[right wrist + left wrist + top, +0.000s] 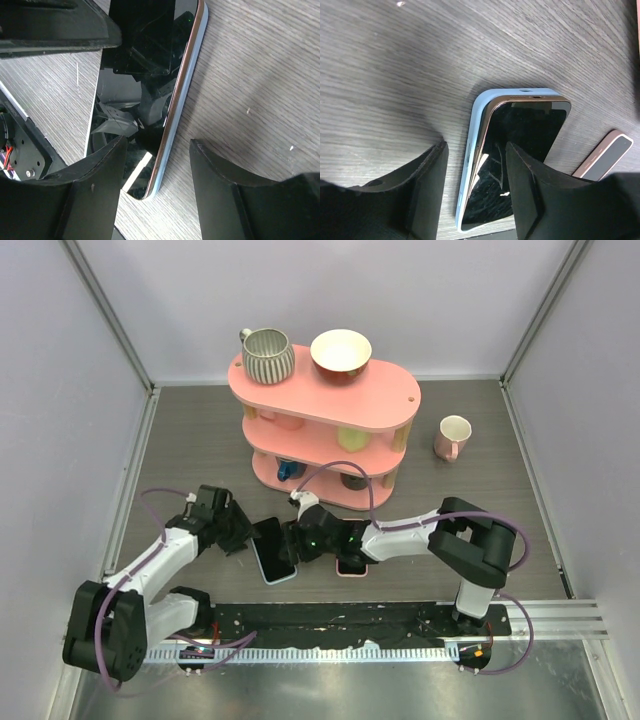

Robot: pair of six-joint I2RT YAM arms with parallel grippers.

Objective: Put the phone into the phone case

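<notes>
The phone's rose-gold rim sticks up out of the case, so next the left gripper pinches the case's long side (pixel 469 155) and holds it while the right gripper works opposite.
The phone (pixel 270 545), black-screened with a rose-gold rim, lies face up in the light blue phone case (pixel 281 579) on the table. In the left wrist view the phone (pixel 525 135) has its left long edge standing slightly proud of the case (pixel 475 130). My left gripper (pixel 476 195) is open and straddles that edge, one finger (pixel 527 195) over the screen. From the other side my right gripper (pixel 157 185) is open astride the opposite long edge of the case (pixel 189 75). In the top view the left gripper (pixel 240 532) and the right gripper (pixel 303 540) flank the phone.
A second, pinkish phone (pixel 350 567) lies under the right arm, also visible as the pinkish phone (pixel 605 155). Behind stands a pink three-tier shelf (pixel 390 400) carrying a striped mug (pixel 268 355) and a bowl (pixel 340 352). A pink-and-white mug (pixel 453 435) sits at the right.
</notes>
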